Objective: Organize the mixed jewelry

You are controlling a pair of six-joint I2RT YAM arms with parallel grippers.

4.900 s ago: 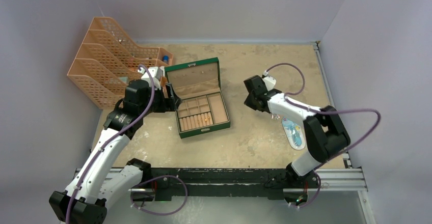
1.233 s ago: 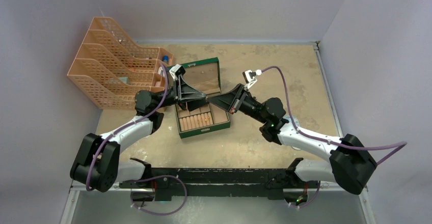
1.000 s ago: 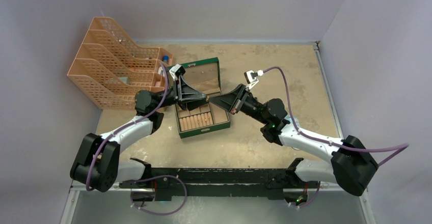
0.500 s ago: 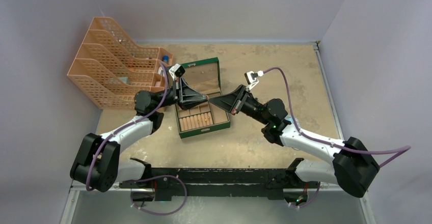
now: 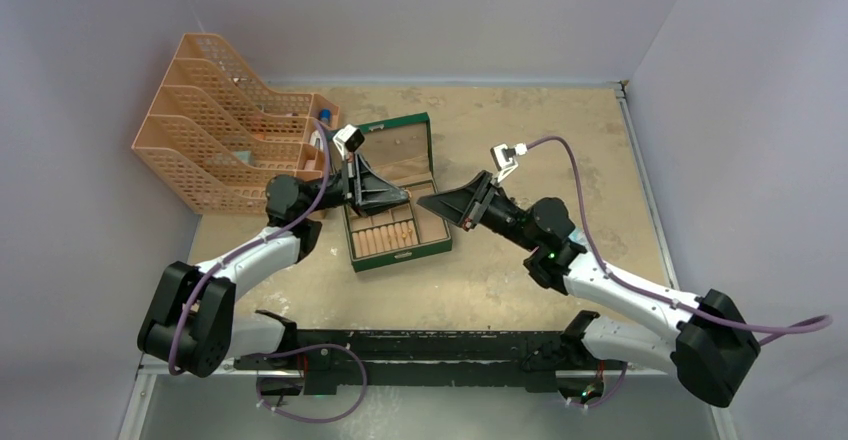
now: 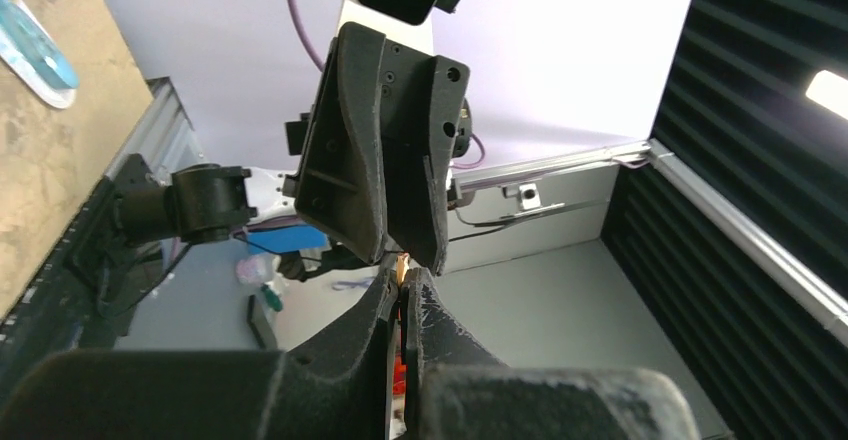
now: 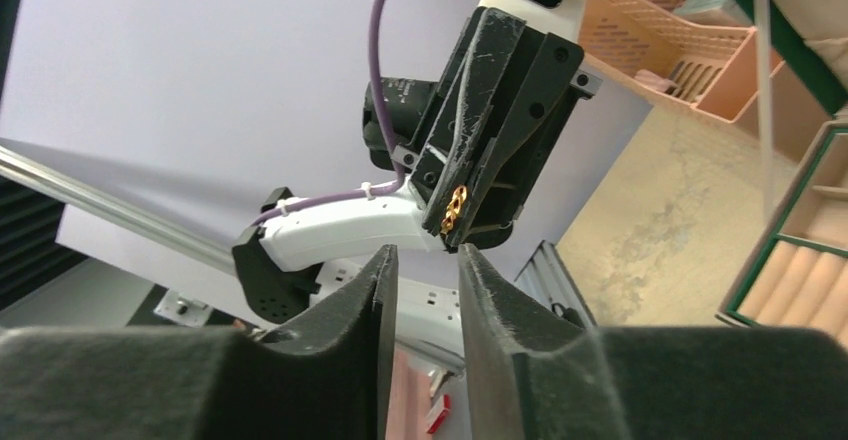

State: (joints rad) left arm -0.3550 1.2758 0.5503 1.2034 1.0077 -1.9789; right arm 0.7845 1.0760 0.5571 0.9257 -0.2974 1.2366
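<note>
I can see the gold-orange piece sticks out from the tips of my left gripper's fingers, so next I should pinch its end [image 7: 447, 227] with my right gripper, and then my left gripper should let go of it.
My left gripper [image 5: 403, 197] hovers over the open green box [image 5: 402, 257] and is shut on a tiny gold-orange piece of jewelry [image 7: 454, 210]. In the left wrist view that piece [image 6: 401, 269] pokes out between the closed tips of the left gripper [image 6: 403, 278]. My right gripper [image 5: 426, 201] faces it tip to tip, a short gap away. The right gripper [image 7: 425, 252] is open with nothing between its fingers [image 6: 350, 150]. Some of the rest of the mixed jewelry shows on the pale ring rolls inside the box.
An orange file rack [image 5: 215, 120] stands at the back left, close behind the left arm. The box's lid [image 5: 392, 145] stands open toward the back. A light-blue packet [image 6: 25, 45] lies on the tan table [image 5: 520, 120], right of the box.
The right gripper has opened and drawn back to the right, away from the left gripper. The left gripper has moved over the box and shut on the gold piece.
</note>
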